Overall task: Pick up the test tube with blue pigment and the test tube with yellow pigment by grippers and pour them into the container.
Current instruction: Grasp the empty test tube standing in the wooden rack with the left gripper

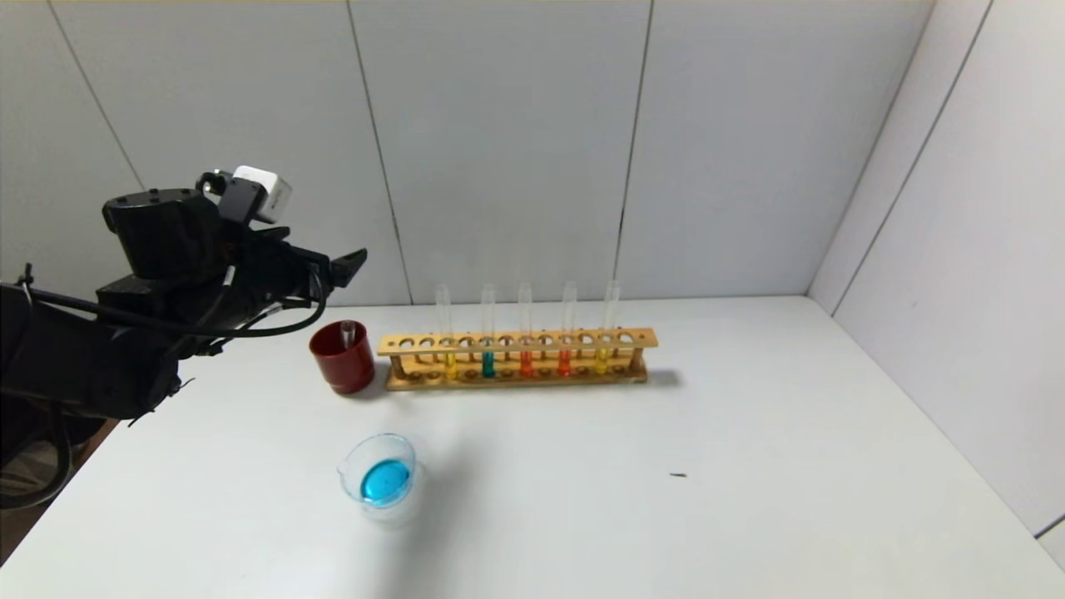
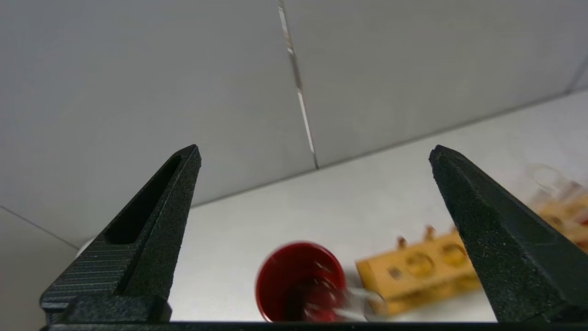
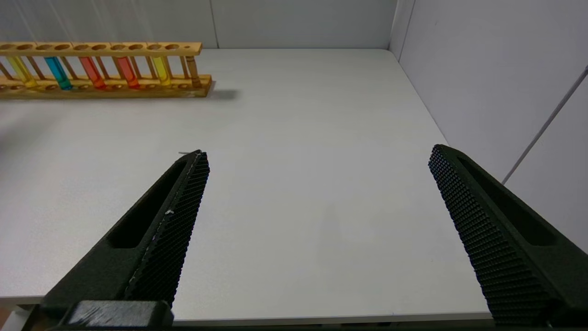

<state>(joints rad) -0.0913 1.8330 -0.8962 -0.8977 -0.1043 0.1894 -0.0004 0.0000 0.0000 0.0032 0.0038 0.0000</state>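
Note:
Next, I close my left gripper on the upper part [image 1: 445,314] of the test tube with yellow pigment that is nearest the dark red cup, above the rack.
The container [image 1: 378,476], a low glass dish with a lip, stands near the table's front left and holds blue liquid. A test tube with yellow pigment [image 1: 449,359] stands at the left end of the wooden rack [image 1: 516,341]; another yellow one [image 1: 602,358] stands at its right end. A tube with bright blue liquid shows. A clear tube [image 1: 348,333] with no colour leans in the dark red cup [image 1: 343,358]. My left gripper [image 1: 345,268] hovers open and empty, high above and left of that cup [image 2: 298,280]. My right gripper [image 3: 318,151] hangs open over bare table.
The rack also holds the bright blue tube [image 1: 487,363] and two orange-red tubes [image 1: 526,361]. Grey walls close the back and right side of the table. A small dark speck [image 1: 678,475] lies on the right half of the table.

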